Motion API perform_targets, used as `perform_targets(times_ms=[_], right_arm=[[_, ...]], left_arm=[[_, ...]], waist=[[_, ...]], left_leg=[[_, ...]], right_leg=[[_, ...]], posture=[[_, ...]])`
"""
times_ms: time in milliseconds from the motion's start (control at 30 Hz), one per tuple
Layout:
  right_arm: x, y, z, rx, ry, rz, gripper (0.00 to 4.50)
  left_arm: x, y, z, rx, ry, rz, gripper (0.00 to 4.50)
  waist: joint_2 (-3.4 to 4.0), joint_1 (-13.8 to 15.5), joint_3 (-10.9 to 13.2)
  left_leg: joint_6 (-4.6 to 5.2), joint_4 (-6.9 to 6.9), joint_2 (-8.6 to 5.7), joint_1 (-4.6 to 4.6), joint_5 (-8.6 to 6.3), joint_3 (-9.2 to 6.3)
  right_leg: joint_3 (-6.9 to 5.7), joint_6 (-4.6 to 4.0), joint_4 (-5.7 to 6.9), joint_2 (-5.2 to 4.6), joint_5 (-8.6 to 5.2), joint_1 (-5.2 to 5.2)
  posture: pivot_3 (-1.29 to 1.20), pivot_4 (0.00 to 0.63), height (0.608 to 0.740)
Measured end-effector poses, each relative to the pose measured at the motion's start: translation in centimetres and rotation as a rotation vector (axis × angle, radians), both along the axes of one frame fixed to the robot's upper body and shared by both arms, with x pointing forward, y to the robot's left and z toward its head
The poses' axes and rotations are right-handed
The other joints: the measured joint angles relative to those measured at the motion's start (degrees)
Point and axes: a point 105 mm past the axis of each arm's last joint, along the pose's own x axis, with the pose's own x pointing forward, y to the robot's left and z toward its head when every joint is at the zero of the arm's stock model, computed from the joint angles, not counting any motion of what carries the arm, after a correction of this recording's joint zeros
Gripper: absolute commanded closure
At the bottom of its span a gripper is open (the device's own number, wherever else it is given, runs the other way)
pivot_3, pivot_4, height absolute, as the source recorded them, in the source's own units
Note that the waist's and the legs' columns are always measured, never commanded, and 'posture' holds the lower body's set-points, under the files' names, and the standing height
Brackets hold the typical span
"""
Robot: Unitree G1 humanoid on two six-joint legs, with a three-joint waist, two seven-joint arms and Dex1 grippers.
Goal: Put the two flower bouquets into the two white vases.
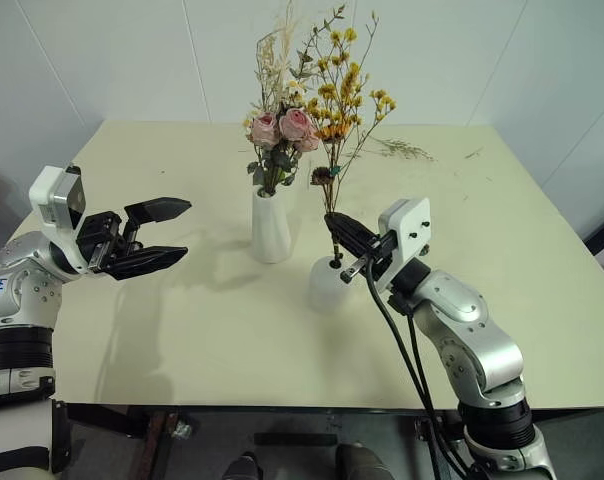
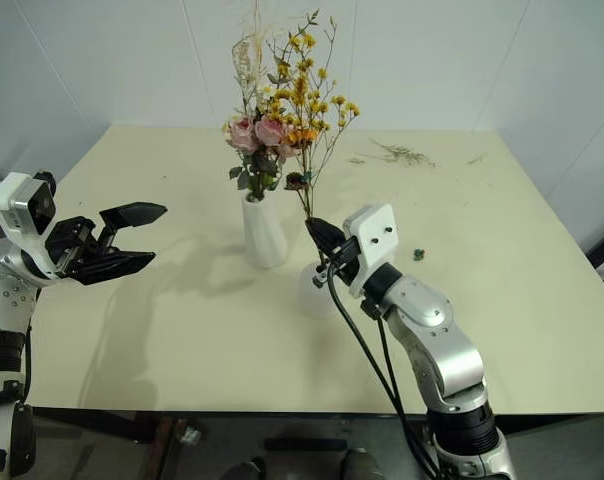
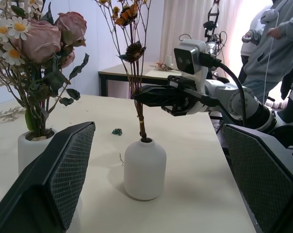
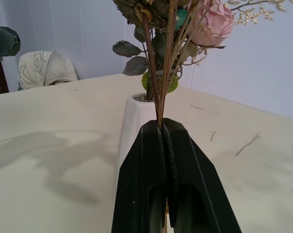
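Next, I release the yellow-orange sprig from my right gripper in the opening of the short white vase (image 1: 334, 263), the one nearer than the tall one.
The tall white vase (image 1: 271, 228) stands mid-table with the pink rose bouquet (image 1: 282, 130) upright in it. Just right of it and nearer to me is the short white vase (image 1: 329, 283). The thin yellow-orange sprig (image 1: 342, 95) rises from that vase's mouth, its stem ends (image 3: 142, 128) reaching into the opening. My right gripper (image 1: 334, 225) is shut on the stems a little above the vase mouth. My left gripper (image 1: 184, 230) hangs open over the table's left side, apart from both vases, with nothing between its fingers (image 3: 64, 179).
Loose dried twigs (image 1: 402, 150) lie at the table's far right, and a small green scrap (image 2: 418, 254) lies right of the short vase. The table's front edge (image 1: 282, 405) is close below my arms. People (image 3: 277, 39) stand beyond the table's right side.
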Motion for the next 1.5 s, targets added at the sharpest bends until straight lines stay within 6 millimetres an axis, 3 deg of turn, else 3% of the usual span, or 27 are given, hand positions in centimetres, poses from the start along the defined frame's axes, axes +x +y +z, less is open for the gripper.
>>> perform_targets(times_ms=[500, 767, 1267, 1367, 1500], right_arm=[[-0.3, 0.8, -1.8, -0.025, 0.043, 0.047, 4.46], [0.6, 0.1, -4.1, -0.043, 0.097, 0.018, 4.46], [0.8, -1.3, -5.6, -0.071, 0.126, -0.003, 4.46], [0.8, -1.4, -5.6, -0.093, 0.118, -0.004, 3.82], [0.7, -1.6, -5.6, -0.128, 0.108, 0.0, 2.56]], left_arm=[[0.0, 0.0, 0.0, 0.003, 0.001, 0.002, 0.0], [0.1, -0.1, -0.1, 0.0, 0.002, -0.001, 0.0], [0.1, -0.2, 0.1, -0.001, -0.006, -0.003, 0.0], [0.2, -0.2, 0.1, 0.001, -0.005, -0.001, 0.0], [0.2, -0.2, 0.2, 0.0, -0.006, 0.0, 0.0]], waist=[[0.0, 0.0, 0.0], [0.0, 0.0, 0.0], [0.0, 0.0, 0.0], [0.0, 0.0, 0.0], [-0.01, 0.0, 0.0]], left_leg=[[0.0, 0.0, 0.0, 0.0, 0.0, 0.0], [0.0, 0.0, 0.0, 0.01, 0.0, 0.0], [0.0, 0.0, 0.0, 0.01, 0.0, 0.01], [0.0, 0.0, 0.0, 0.01, 0.0, 0.01], [0.0, 0.0, 0.0, 0.02, 0.0, 0.01]], right_leg=[[0.0, 0.0, -0.01, 0.0, 0.0, 0.0], [0.0, 0.0, 0.0, 0.0, 0.0, 0.01], [0.0, 0.0, 0.0, 0.0, 0.0, 0.02], [0.0, 0.0, 0.0, 0.0, 0.0, 0.02], [0.0, 0.01, 0.0, 0.0, 0.0, 0.02]], posture=[[0.0, 0.15, 0.74], [0.0, 0.15, 0.74], [0.0, 0.15, 0.74], [0.0, 0.15, 0.74], [0.0, 0.15, 0.74]])
